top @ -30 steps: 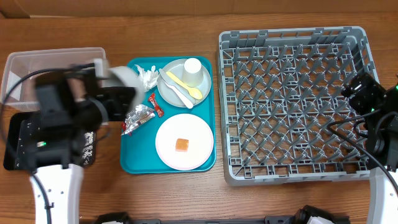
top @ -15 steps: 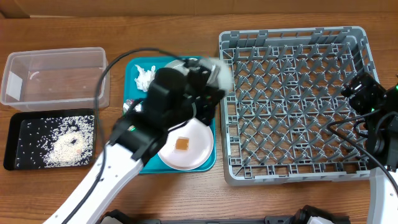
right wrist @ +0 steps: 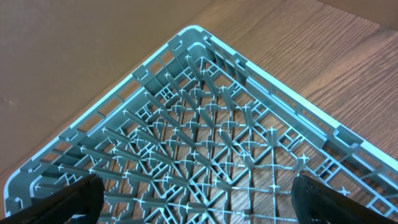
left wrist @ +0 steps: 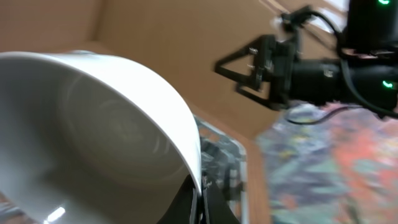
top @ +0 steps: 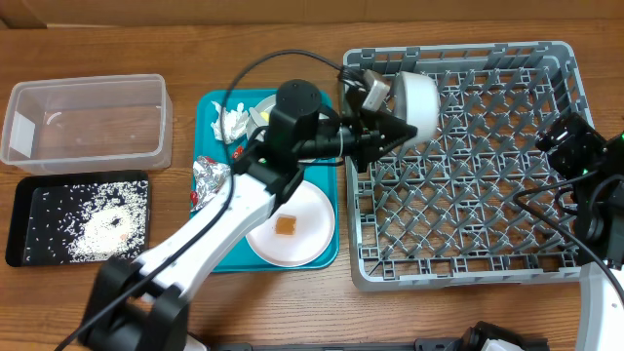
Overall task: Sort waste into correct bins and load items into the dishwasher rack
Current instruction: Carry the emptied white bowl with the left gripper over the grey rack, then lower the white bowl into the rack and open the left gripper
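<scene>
My left gripper will let go of the small pale grey bowl on the rack's middle wires (top: 420, 184), toward the teal tray.
My left gripper (top: 394, 109) is shut on the rim of a small white bowl (top: 417, 97). It holds the bowl tipped on its side above the back left part of the dishwasher rack (top: 448, 278). In the left wrist view the bowl (left wrist: 93, 130) fills the left half, with the fingers (left wrist: 208, 208) pinching its rim. My right gripper (top: 565, 136) hangs open over the rack's right side, nothing between its fingers (right wrist: 68, 199). An orange cube (top: 285, 226) lies on the pink-white plate (top: 307, 210).
The teal tray (top: 210, 249) also holds a foil wrapper (top: 210, 174), crumpled tissue (top: 230, 121) and a grey plate (top: 263, 101) partly under my left arm. At the left stand a clear tub (top: 88, 117) and a black tray (top: 29, 229) with rice.
My left arm has swung right, from above the black tray across the teal tray to over the rack, carrying the bowl. The right arm has not moved.
</scene>
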### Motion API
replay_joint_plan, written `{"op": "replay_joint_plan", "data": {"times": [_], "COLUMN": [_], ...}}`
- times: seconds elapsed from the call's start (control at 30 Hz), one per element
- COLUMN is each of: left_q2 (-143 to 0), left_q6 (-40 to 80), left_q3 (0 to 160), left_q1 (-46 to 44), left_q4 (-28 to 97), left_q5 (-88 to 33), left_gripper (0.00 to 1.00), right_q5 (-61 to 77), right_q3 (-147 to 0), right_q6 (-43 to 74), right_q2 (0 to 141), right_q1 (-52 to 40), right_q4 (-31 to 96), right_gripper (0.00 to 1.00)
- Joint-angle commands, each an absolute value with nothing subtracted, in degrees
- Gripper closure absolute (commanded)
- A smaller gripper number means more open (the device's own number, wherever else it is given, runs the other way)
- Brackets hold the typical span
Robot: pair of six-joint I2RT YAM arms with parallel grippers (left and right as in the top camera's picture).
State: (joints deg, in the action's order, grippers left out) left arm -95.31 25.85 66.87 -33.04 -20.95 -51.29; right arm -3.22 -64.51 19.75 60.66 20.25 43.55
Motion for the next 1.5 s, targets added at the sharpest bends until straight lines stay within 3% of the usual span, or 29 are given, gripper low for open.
{"op": "replay_joint_plan", "data": {"times": [0.0,0.4,1.47], "left_q2": [-99.88,-110.89,-115.98], "left_q6": [30.96,39.90,42.48], "left_q3": [67.72,67.72,67.72], "left_q1": [-33.50,-37.28,-42.41], "left_q4": [-24.36,-43.81,-37.12], "left_q5": [-62.52,-70.04,-61.06], "left_gripper": [0.96,0.96,0.96], "right_q5": [-3.81,-3.81,-3.81], "right_q3": [-66.02,-66.02,-66.02], "right_q6": [20.18,20.18,20.18], "right_q2": [60.58,60.58,60.58], "right_q1": [20.43,20.43,20.43], "right_q4": [43.44,43.42,43.42], "right_gripper": [0.00,0.00,0.00]}}
